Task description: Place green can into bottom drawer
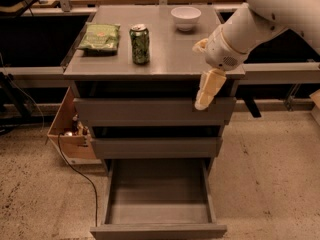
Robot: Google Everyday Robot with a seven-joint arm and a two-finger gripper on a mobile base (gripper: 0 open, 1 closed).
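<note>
Next, my gripper closes its fingers around the middle of the green can [140,48], which is standing beside the green snack bag on top of the cabinet.
The green can [140,44] stands upright on the grey cabinet's top [170,59], left of centre, with its silver top showing. The bottom drawer [159,194] is pulled out and open, a deep grey box with nothing in it. My gripper [206,87] hangs at the end of the white arm [260,24], over the cabinet's right front edge and in front of the top drawer. It is well to the right of the can and does not touch it. It holds nothing.
A flat green snack bag [100,36] lies left of the can. A white bowl [185,17] stands at the back of the top. The two upper drawers [150,111] are closed. A cardboard box [70,129] and a black cable [80,176] are on the floor at the left.
</note>
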